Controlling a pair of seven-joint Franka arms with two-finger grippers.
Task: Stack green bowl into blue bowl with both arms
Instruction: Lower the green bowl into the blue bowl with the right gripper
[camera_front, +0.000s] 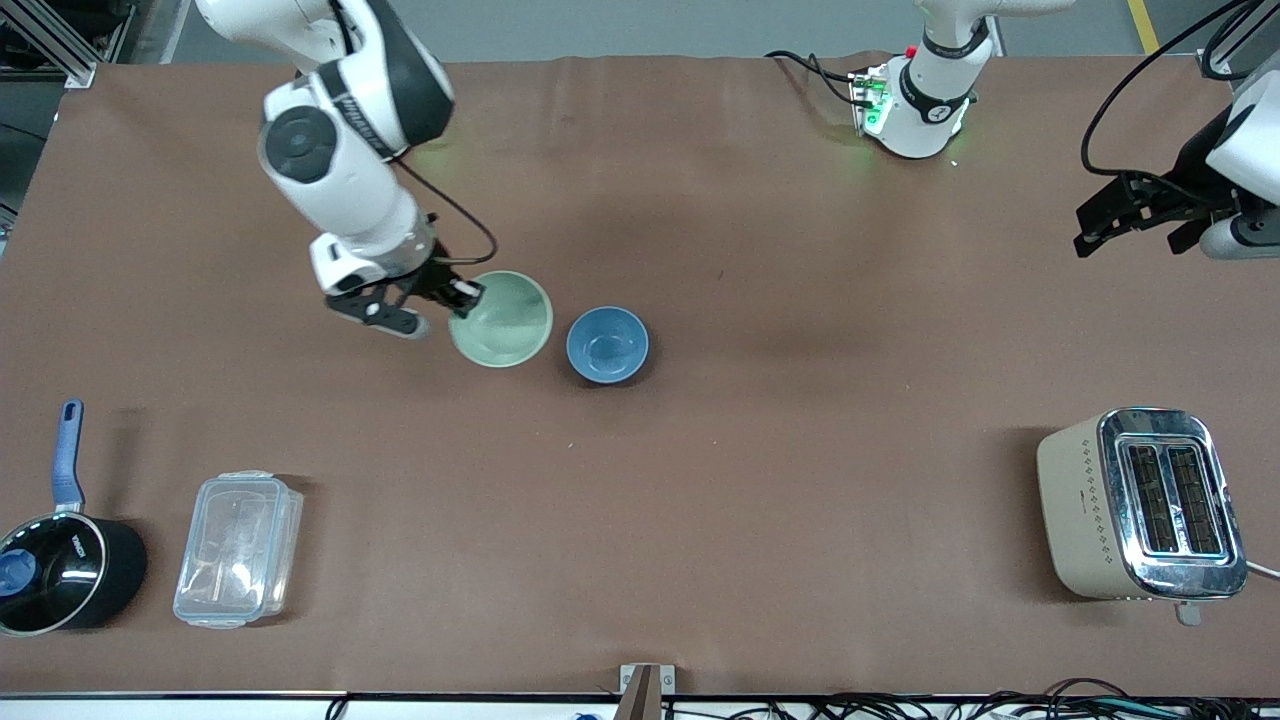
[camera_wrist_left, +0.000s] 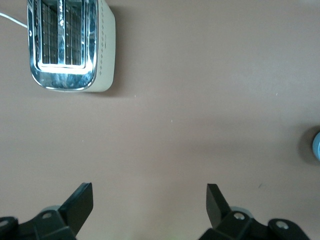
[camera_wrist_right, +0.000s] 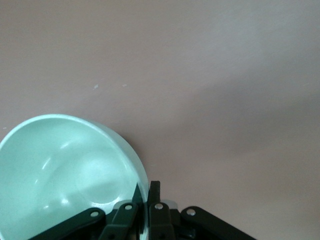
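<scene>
Next, I let go of the green bowl with my right gripper inside the hollow of the upright blue bowl (camera_front: 607, 344), nested against the blue bowl's inner sides.
The green bowl (camera_front: 502, 319) is tilted, with its rim pinched by my right gripper (camera_front: 462, 297), one finger inside and one outside. In the right wrist view the green bowl (camera_wrist_right: 65, 170) fills the corner by the shut right gripper (camera_wrist_right: 146, 192). The blue bowl (camera_front: 607, 344) sits upright on the table right beside the green bowl, toward the left arm's end. A sliver of the blue bowl (camera_wrist_left: 316, 146) shows in the left wrist view. My left gripper (camera_front: 1120, 215) is open and empty, waiting above the left arm's end of the table; in its own view the left gripper (camera_wrist_left: 150, 200) frames bare table.
A beige and chrome toaster (camera_front: 1140, 503) stands near the front camera at the left arm's end, also in the left wrist view (camera_wrist_left: 70, 45). A black saucepan with blue handle (camera_front: 60, 560) and a clear plastic container (camera_front: 238, 548) sit near the front camera at the right arm's end.
</scene>
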